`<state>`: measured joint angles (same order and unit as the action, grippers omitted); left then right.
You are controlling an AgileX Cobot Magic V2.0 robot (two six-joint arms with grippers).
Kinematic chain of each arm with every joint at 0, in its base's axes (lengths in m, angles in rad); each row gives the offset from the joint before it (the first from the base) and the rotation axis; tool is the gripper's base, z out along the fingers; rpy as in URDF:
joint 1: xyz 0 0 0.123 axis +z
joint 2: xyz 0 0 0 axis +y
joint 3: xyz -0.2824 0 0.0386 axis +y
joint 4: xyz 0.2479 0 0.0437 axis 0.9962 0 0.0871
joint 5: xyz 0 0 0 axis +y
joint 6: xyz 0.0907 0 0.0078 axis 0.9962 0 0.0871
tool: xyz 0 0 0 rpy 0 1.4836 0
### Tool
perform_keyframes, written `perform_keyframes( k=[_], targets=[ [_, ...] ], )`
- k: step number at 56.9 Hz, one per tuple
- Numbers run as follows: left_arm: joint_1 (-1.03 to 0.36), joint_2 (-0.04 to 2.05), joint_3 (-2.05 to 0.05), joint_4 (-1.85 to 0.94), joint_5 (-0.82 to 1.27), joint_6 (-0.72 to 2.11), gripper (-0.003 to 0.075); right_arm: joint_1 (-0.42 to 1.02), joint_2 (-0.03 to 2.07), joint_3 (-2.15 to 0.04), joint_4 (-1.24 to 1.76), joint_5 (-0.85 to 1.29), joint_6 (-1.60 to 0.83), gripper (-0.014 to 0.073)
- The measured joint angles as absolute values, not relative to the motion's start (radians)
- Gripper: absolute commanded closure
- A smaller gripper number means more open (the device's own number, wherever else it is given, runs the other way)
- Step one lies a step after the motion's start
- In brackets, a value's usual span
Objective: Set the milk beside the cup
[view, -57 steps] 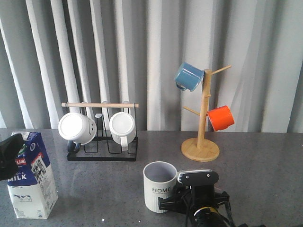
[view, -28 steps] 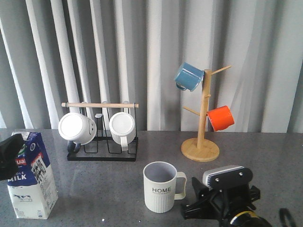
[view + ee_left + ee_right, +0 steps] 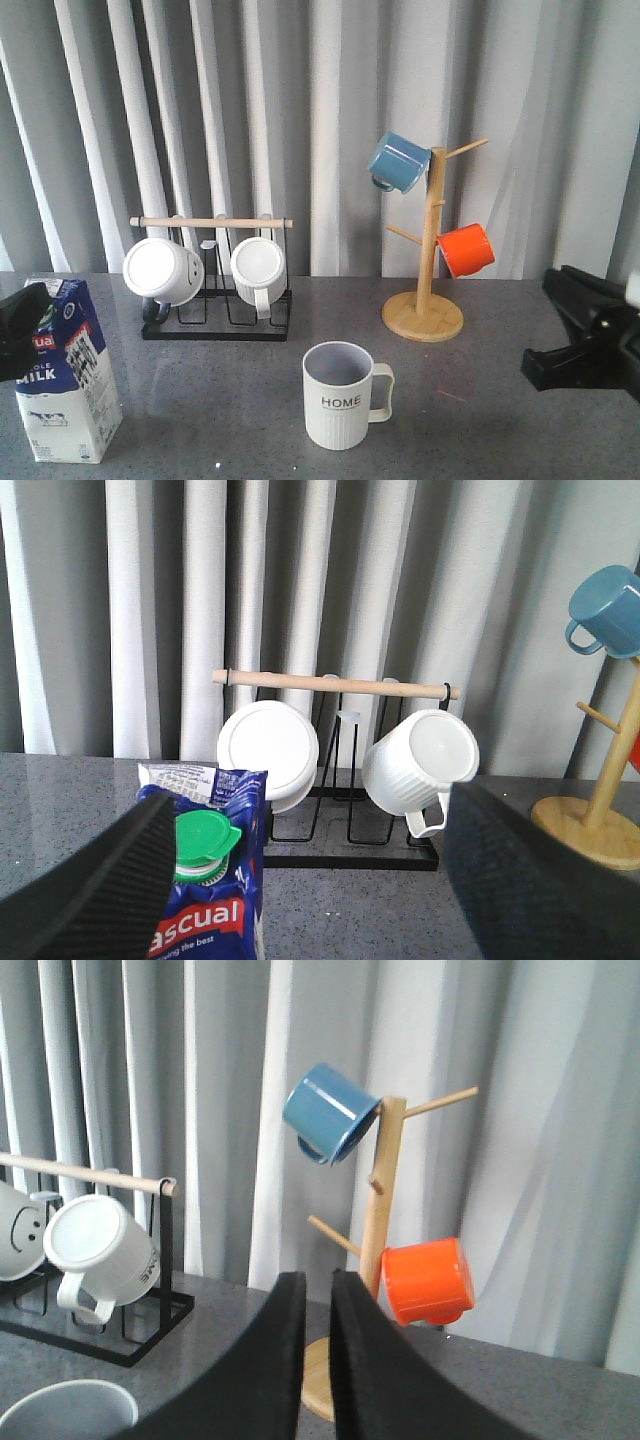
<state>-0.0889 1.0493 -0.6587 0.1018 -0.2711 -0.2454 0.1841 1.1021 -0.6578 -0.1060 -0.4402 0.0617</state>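
Next, I close my left gripper around the middle of the milk carton [image 3: 70,364], below its green cap, where the blue meets the white.
The milk [image 3: 65,385], a blue-and-white carton with a green cap, stands upright at the table's front left. My left gripper [image 3: 22,322] is open at the carton's top. In the left wrist view the milk [image 3: 205,880] sits between the wide-apart fingers [image 3: 100,880], close against one of them. The cup [image 3: 340,398], off-white and ribbed with "HOME" on it, stands at front centre with its handle to the right. My right gripper [image 3: 585,340] hovers at the far right, well clear of the cup. It is shut on nothing [image 3: 317,1360], and the cup's rim [image 3: 60,1408] shows at the frame's corner.
A black wire rack [image 3: 215,300] with a wooden bar holds two white mugs behind the milk and cup. A wooden mug tree [image 3: 428,250] at back right carries a blue mug [image 3: 398,162] and an orange mug [image 3: 467,249]. Grey curtains close off the back.
My right gripper has drawn away from the cup's handle, moving right and up to the table's right edge. The cup, the milk and the left gripper have stayed put.
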Motion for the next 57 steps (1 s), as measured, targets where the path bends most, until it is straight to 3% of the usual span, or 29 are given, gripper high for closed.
perform_keyframes(
  k=[57],
  targets=[
    [-0.089, 1.049, -0.659, 0.102, -0.272, -0.245, 0.0182, 0.173, 1.035, -0.658, -0.113, -0.389, 0.094, 0.0602]
  ],
)
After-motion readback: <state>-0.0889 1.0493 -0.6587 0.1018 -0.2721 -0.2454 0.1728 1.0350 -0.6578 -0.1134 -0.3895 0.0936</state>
